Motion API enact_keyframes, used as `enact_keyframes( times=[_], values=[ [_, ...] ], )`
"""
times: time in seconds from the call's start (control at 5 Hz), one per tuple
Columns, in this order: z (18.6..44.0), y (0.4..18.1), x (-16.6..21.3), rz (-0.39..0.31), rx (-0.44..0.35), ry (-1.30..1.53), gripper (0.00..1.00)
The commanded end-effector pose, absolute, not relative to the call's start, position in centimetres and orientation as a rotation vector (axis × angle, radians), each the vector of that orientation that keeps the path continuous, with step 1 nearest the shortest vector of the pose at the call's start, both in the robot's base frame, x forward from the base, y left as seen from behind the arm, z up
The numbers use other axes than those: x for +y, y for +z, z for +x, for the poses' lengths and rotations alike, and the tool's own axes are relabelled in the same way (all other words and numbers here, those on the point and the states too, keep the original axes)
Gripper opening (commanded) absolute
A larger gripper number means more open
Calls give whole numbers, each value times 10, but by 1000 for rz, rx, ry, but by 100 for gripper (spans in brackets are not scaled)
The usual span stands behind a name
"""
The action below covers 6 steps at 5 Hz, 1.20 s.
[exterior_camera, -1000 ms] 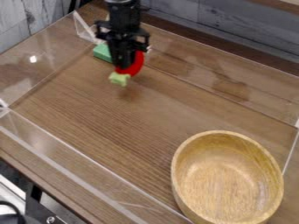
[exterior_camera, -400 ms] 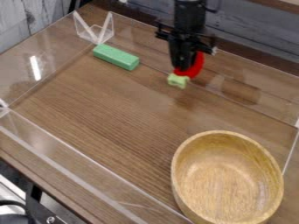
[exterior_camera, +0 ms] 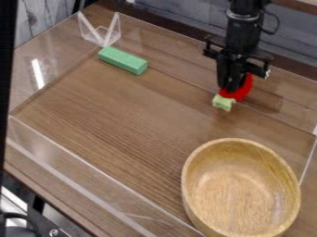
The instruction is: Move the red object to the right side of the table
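I will let go of the red object on the bare table (exterior_camera: 247, 106) just past the far rim of the wooden bowl.
The red object (exterior_camera: 243, 86) is a small bright-red rounded toy with a pale green stub (exterior_camera: 223, 103) pointing down. It hangs just above the brown wood-grain table (exterior_camera: 111, 130), toward the far right side. My gripper (exterior_camera: 235, 87) comes down from above on a black arm and is shut on the red object, its dark fingers (exterior_camera: 227, 74) covering part of the toy. The stub sits very close to the tabletop; I cannot tell if it touches.
A flat green rectangular block (exterior_camera: 122, 61) lies at the far left. A large wooden bowl (exterior_camera: 242, 193) fills the near right corner. Low clear acrylic walls (exterior_camera: 74, 199) border the table, with a clear stand (exterior_camera: 99, 32) at the back left.
The gripper has carried the red object from beside the green block at the far left across to the right side of the table. The green block and bowl have stayed put.
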<state>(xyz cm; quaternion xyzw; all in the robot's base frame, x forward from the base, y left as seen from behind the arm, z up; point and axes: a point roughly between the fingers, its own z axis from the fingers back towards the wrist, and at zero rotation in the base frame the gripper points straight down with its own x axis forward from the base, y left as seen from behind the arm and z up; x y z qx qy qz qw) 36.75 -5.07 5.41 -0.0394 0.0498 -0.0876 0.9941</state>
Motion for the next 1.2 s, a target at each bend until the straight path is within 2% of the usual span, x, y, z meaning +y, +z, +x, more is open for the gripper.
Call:
enact_keyframes(
  times=[0.0,1.0],
  values=[
    [376,72,-62,-87,23,-204,0],
    [372,75,-73,-107,-15,-247,0]
  ],
)
